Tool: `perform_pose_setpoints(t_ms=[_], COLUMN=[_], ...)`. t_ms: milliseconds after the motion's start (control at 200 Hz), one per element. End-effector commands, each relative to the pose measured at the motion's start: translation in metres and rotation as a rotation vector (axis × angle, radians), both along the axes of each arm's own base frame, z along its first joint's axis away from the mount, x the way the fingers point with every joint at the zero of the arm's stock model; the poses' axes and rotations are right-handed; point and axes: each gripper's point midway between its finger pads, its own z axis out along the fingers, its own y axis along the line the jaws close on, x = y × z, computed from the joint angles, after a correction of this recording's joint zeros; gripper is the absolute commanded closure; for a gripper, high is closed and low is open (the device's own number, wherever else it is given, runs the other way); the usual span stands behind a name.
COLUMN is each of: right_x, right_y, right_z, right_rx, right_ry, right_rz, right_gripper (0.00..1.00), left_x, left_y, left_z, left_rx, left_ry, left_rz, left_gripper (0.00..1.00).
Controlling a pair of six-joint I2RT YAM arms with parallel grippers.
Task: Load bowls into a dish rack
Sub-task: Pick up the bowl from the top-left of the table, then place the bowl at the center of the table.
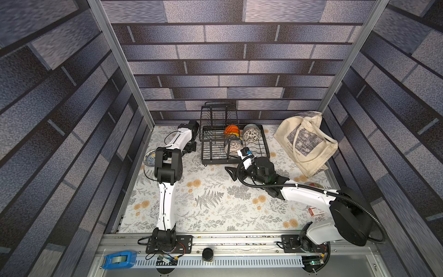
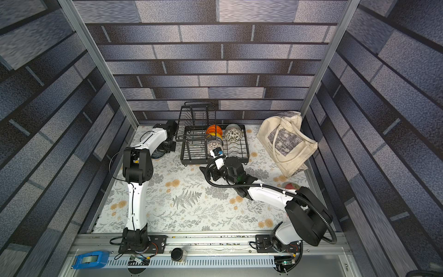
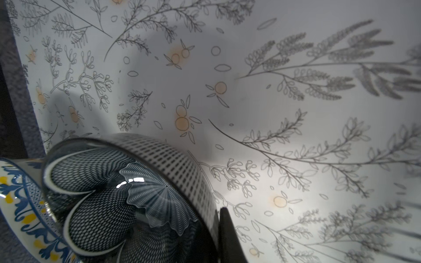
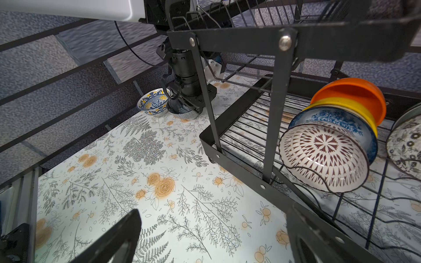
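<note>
The robot's left gripper needs to release the dark blue-grey bowl on the table (image 1: 229, 180) in front of the dish rack.
My left gripper (image 3: 216, 220) is shut on the rim of a dark blue-grey bowl (image 3: 127, 195), with one finger (image 3: 230, 236) outside the wall. This bowl (image 4: 182, 111) sits on the table beside a blue-yellow bowl (image 4: 153, 103), left of the dish rack (image 1: 211, 153). In the rack, on edge, are an orange bowl (image 4: 350, 91), a yellow bowl (image 4: 355, 107), a blue floral bowl (image 4: 337, 120), a white lattice bowl (image 4: 323, 157) and a leafy-patterned bowl (image 4: 405, 145). My right gripper (image 4: 214, 236) stands open and empty at the rack's front edge.
A cream tote bag (image 1: 306, 144) leans at the back right. A red item (image 1: 316, 185) and a small box (image 1: 316, 212) lie by the right arm. The left wall (image 1: 134, 148) is close behind the two table bowls. The rack's raised basket (image 1: 218, 115) overhangs its left half.
</note>
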Motion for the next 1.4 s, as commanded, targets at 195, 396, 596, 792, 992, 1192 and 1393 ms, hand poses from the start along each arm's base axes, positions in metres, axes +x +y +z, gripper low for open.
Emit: perform_pose_setpoints(t_ms=[195,396,596,792,992,1192,1393], right_x=[0.002,0.006,0.006,0.008,0.010,-0.004,-0.011], right_y=[-0.005,-0.010,-0.014,-0.030,-0.085,-0.159,-0.193], right_z=[0.014,0.015,0.014,0.020,0.002,-0.013,-0.025], right_rx=[0.029,0.021,0.014,0.001,-0.112,-0.082,-0.075], right_ry=[-0.029,-0.032,-0.033,-0.030,0.064,0.198,0.319], right_rz=[-0.044,-0.076,-0.094,-0.164,-0.374,-0.543,-0.614], right_gripper=[0.00,0.00,0.00,0.00,0.00,0.00,0.00], left_x=[-0.067,-0.131,-0.181,-0.204,-0.208,-0.210,-0.212], left_y=[-0.021,-0.042,-0.062,-0.113,-0.184,-0.245,-0.282], left_z=[0.062,0.073,0.076,0.089,0.076,0.057,0.038], left_rx=[-0.012,-0.122,-0.174,-0.251,-0.268,-0.322,-0.287], left_ry=[-0.060,-0.101,-0.174,-0.298,-0.280,-0.242,-0.180], left_rz=[-0.014,0.001,0.016,-0.127,-0.308,-0.409,-0.483], left_gripper=[1.00,1.00,1.00,1.00,1.00,1.00,1.00])
